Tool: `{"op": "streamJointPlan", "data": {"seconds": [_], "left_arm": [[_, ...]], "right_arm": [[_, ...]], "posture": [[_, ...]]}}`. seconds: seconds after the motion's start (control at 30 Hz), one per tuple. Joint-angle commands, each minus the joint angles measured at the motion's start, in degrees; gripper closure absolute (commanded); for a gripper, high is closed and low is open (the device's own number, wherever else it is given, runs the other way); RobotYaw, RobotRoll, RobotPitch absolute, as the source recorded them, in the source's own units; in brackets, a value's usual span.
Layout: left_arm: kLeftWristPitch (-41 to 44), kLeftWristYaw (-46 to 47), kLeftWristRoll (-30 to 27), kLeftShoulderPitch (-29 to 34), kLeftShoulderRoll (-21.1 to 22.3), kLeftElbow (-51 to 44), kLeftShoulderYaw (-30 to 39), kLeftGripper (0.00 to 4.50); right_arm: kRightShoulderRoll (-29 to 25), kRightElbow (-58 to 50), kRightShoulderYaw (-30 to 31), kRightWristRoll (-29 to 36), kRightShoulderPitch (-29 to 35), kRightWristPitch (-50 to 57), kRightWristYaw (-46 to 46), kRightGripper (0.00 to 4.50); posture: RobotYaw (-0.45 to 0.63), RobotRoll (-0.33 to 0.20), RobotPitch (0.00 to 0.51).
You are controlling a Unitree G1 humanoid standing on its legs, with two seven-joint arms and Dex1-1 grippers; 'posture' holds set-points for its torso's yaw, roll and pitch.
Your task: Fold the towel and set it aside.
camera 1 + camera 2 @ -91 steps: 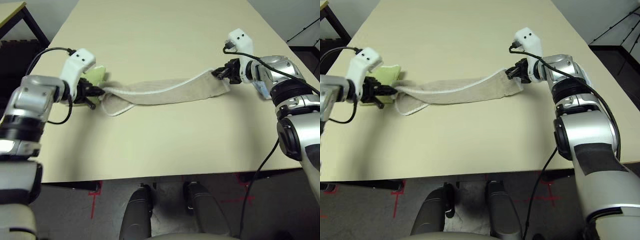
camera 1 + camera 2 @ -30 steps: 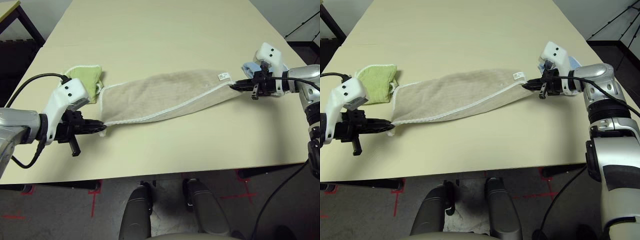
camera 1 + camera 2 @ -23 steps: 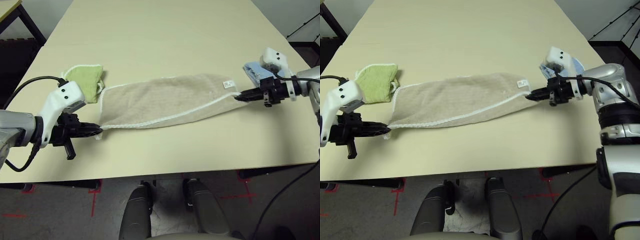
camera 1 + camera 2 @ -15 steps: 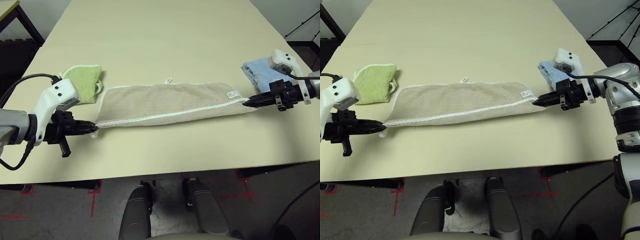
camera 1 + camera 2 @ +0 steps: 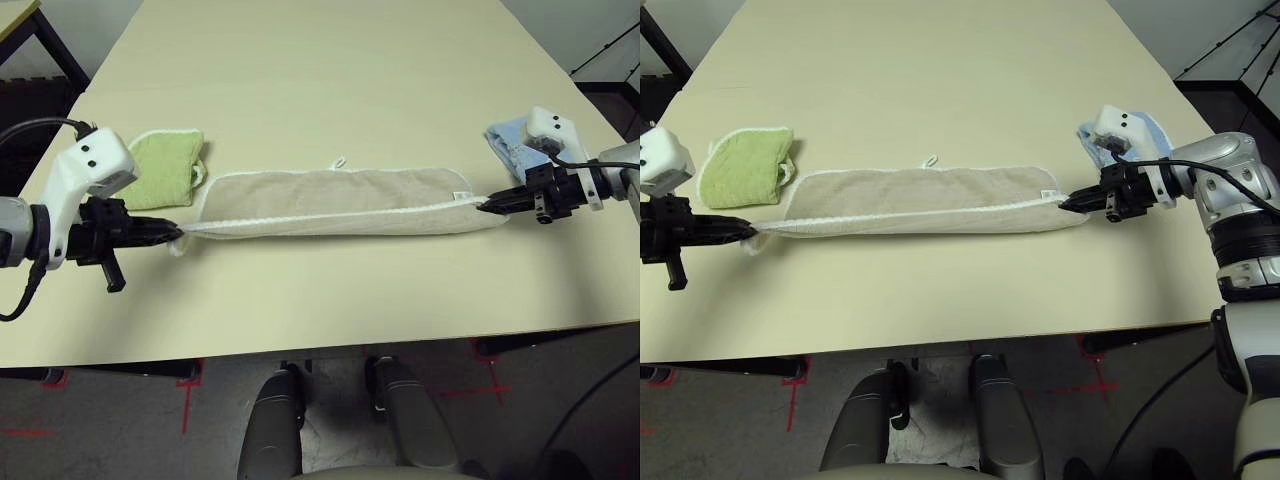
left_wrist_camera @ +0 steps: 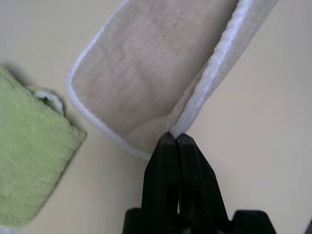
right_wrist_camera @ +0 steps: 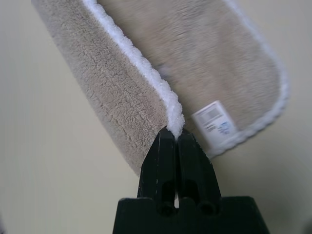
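Note:
The robot's left gripper will release the beige towel's near corner on the beige towel's far corner [image 5: 207, 170] [image 6: 73, 79] next to the lime-green towel.
The beige towel [image 5: 330, 200] with white edging lies stretched in a long band across the middle of the table, its near long edge lifted a little. A white loop [image 5: 340, 161] sticks out of its far edge, and a white tag [image 7: 213, 119] shows near its right end. My left gripper [image 5: 176, 233] is shut on the towel's near left corner [image 6: 176, 131]. At the other end my right gripper [image 5: 484, 206] is shut on the near right corner [image 7: 174, 126].
A folded lime-green towel [image 5: 162, 170] lies just beyond the beige towel's left end. A light-blue towel [image 5: 510, 143] lies at the table's right edge, behind my right wrist. The table's front edge [image 5: 330, 345] runs close below the towel.
Both grippers have moved further apart, the right one toward the table's front and the left one slightly toward its back, drawing the towel out from a slanted spread into a long straight band.

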Motion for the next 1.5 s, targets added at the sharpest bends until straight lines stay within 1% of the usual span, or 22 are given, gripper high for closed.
{"op": "streamJointPlan", "data": {"seconds": [0.03, 0.13, 0.23, 0.4, 0.73, 0.87, 0.97, 1.13, 1.37, 1.5], "left_arm": [[-2.22, 1.72, 3.24, -2.94, -0.98, 3.05, -2.56, 4.46], [-5.54, 3.81, 6.17, -7.13, -3.44, 6.04, -5.46, 4.46], [-8.32, 5.34, 8.81, -9.98, -5.57, 9.29, -6.96, 4.46], [-12.31, 6.51, 12.07, -12.53, -8.50, 13.09, -8.81, 4.46], [-18.64, 7.70, 17.94, -15.50, -13.56, 20.29, -12.18, 4.46], [-21.04, 11.65, 21.24, -18.14, -16.28, 24.97, -12.08, 4.46], [-23.05, 14.22, 23.67, -19.59, -17.44, 27.85, -12.13, 4.46], [-24.11, 15.96, 25.73, -20.32, -18.56, 30.07, -12.05, 4.46], [-24.13, 14.60, 26.03, -17.98, -19.60, 28.90, -13.37, 4.46], [-24.62, 14.80, 26.66, -18.44, -20.88, 29.98, -14.32, 4.46]], "right_arm": [[0.59, 4.20, -1.57, -2.16, -1.52, -3.32, -5.21, 4.50], [2.42, 7.52, -1.89, -3.29, -3.32, -6.13, -10.35, 4.50], [3.42, 9.21, -1.87, -3.96, -4.03, -7.33, -12.28, 4.50], [5.20, 11.38, -1.90, -5.22, -4.36, -9.09, -16.93, 4.50], [9.85, 14.31, -2.56, -6.94, -5.14, -11.31, -26.23, 4.50], [11.20, 15.81, -2.62, -7.55, -5.63, -11.64, -28.71, 4.50], [11.90, 16.56, -2.73, -7.57, -5.83, -12.03, -30.01, 4.50], [12.33, 17.10, -2.60, -7.68, -6.02, -12.21, -30.77, 4.50], [13.51, 18.72, -2.16, -8.95, -6.34, -12.48, -33.01, 4.50], [14.38, 19.67, -2.21, -9.64, -6.47, -12.67, -34.04, 4.50]], "posture": [[-0.10, 0.000, 0.203], [-0.10, 0.000, 0.203], [-0.10, 0.000, 0.206], [-0.11, 0.000, 0.208], [-0.13, 0.000, 0.215], [-0.12, 0.000, 0.219], [-0.12, 0.000, 0.221], [-0.12, 0.000, 0.224], [-0.13, 0.000, 0.240], [-0.14, 0.000, 0.251]]}}
